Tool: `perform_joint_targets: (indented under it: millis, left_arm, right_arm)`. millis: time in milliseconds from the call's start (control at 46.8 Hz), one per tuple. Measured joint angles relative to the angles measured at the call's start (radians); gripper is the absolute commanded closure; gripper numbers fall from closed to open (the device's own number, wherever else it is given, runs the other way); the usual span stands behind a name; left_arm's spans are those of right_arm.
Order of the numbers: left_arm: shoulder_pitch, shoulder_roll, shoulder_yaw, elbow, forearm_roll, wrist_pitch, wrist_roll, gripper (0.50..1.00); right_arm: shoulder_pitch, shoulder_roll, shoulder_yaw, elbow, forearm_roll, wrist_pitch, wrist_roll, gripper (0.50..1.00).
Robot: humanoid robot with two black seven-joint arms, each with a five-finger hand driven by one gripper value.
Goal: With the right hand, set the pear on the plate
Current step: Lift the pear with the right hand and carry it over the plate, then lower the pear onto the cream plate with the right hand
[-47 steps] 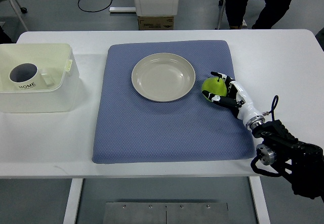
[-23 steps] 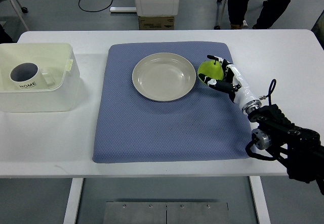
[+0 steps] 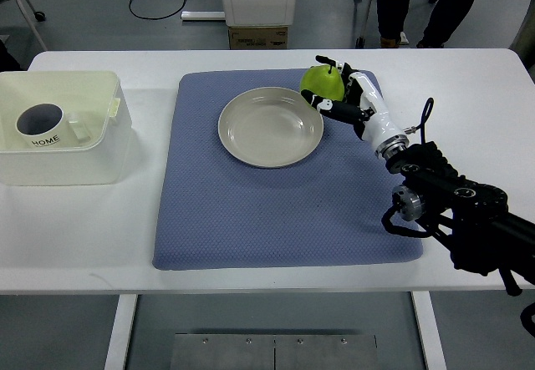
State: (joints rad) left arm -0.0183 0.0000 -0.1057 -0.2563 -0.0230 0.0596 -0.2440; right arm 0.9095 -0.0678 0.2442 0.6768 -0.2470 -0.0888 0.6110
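Observation:
My right gripper will let go of the green pear between the middle of the beige plate and the rim (image 3: 297, 130) nearest my arm.
A green pear (image 3: 322, 79) is held in my right hand (image 3: 333, 93), whose fingers are curled around it. The hand hovers just past the upper right rim of the beige plate (image 3: 270, 127), which lies bare on the blue mat (image 3: 276, 211). My right arm (image 3: 451, 207) comes in from the lower right. The left arm is out of view.
A white bin (image 3: 63, 128) holding a mug marked HOME (image 3: 40, 124) stands at the left of the white table (image 3: 468, 86). Beyond the far table edge are a box (image 3: 257, 36) and a person's legs (image 3: 422, 2).
My right hand has lifted the pear from the mat right of the plate and carried it up and to the left, toward the plate's upper right rim.

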Motion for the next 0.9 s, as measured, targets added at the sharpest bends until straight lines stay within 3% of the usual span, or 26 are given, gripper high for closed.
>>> perform_joint_targets:
  millis: [214,471,898]
  left_arm:
    - [0.0,0.0,0.0,0.0,0.0,0.0,0.0,0.5]
    - [0.0,0.0,0.0,0.0,0.0,0.0,0.0,0.5]
    - [0.0,0.0,0.0,0.0,0.0,0.0,0.0,0.5]
  right_arm:
    - [0.019,0.064,-0.001,-0.012,-0.001,-0.002,0.0,1.0]
    - [0.034,0.068,-0.011,-0.036,-0.01,-0.002,-0.002,1.0]
    - [0.038,0.068,-0.035,-0.069,-0.049,0.0,-0.15,1.0]
